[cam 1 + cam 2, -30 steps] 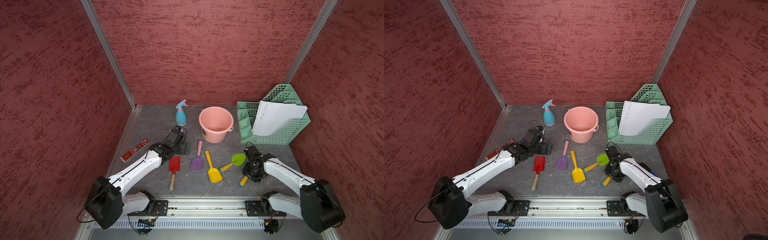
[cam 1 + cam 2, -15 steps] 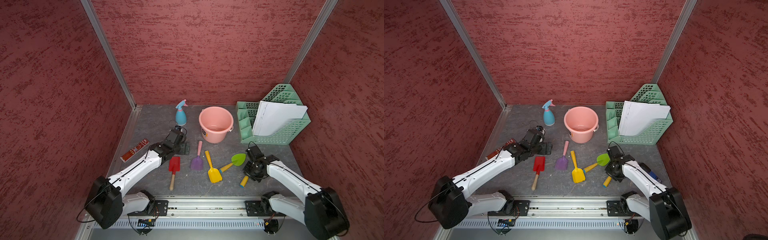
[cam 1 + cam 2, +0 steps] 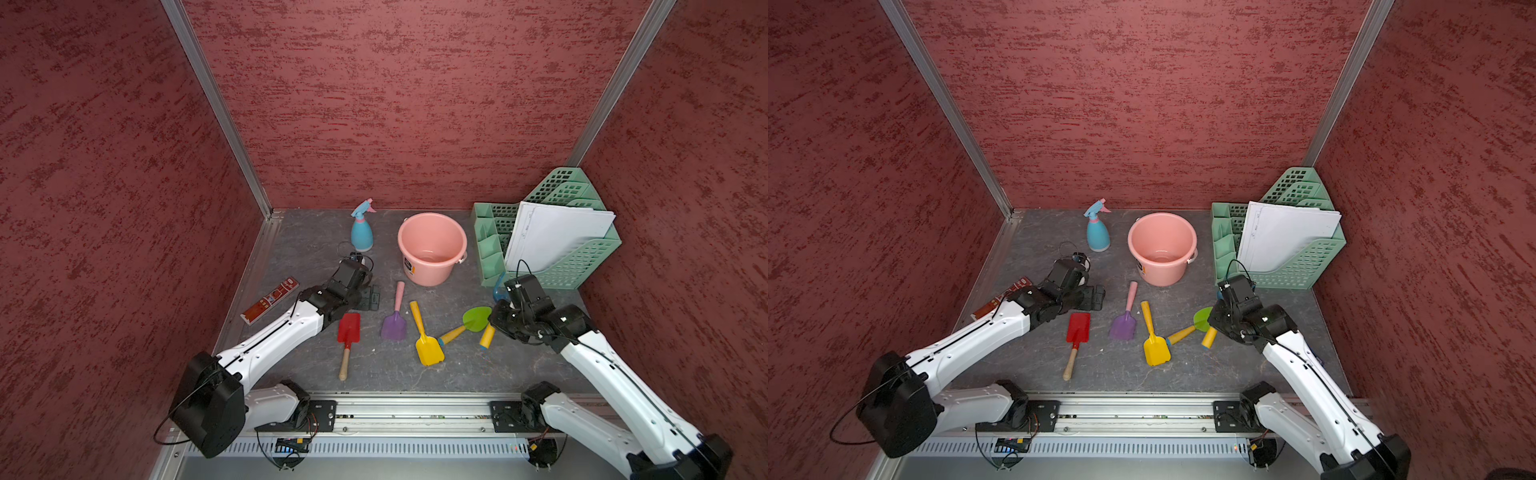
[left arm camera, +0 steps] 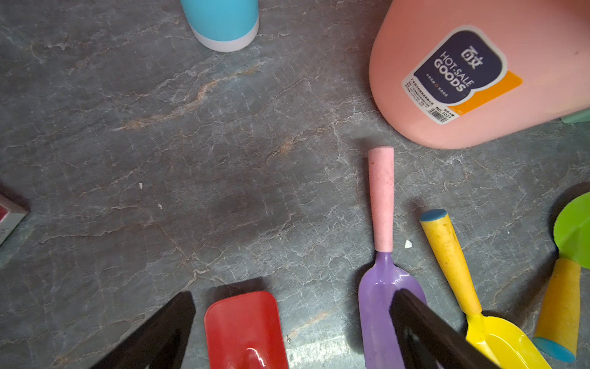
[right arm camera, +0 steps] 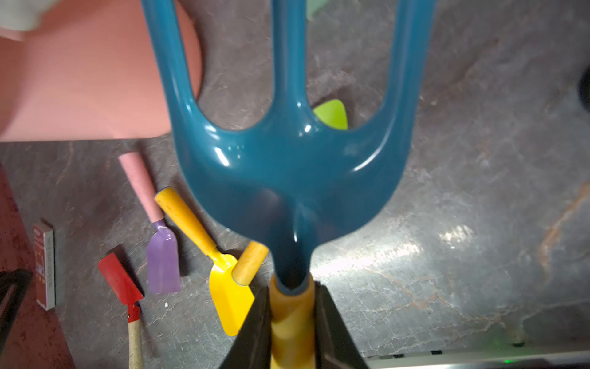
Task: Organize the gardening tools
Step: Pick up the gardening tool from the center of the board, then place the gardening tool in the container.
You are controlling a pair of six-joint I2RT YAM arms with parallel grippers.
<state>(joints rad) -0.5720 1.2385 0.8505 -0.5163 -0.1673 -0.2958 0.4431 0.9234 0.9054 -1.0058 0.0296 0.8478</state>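
My right gripper needs to release the blue claw inside the pink bucket [image 3: 424,247], with its prongs leaning on the bucket's back side.
My right gripper [image 5: 292,297] is shut on the yellow handle of the blue claw [image 5: 287,166], whose prongs point toward the mint-green rack. In both top views the claw's handle end [image 3: 487,336] [image 3: 1208,337] sticks out below that gripper [image 3: 500,316], beside the green trowel [image 3: 477,319]. The red spade [image 3: 348,328], purple scoop [image 3: 394,324] and yellow shovel [image 3: 428,349] lie side by side on the floor. The blue spray bottle [image 3: 361,232] stands at the back. My left gripper [image 4: 293,295] is open and empty, low over the spade's blade [image 4: 242,329] and the scoop's blade [image 4: 376,306].
The pink bucket [image 3: 432,249] stands upright behind the tools. A mint-green mesh rack [image 3: 582,266] with white sheets fills the back right corner. A flat red printed strip [image 3: 270,300] lies by the left wall. Red walls enclose three sides; a metal rail [image 3: 395,415] runs along the front.
My right gripper has closed on the claw's handle and lifted it well up and toward the back. The left arm has stayed still.
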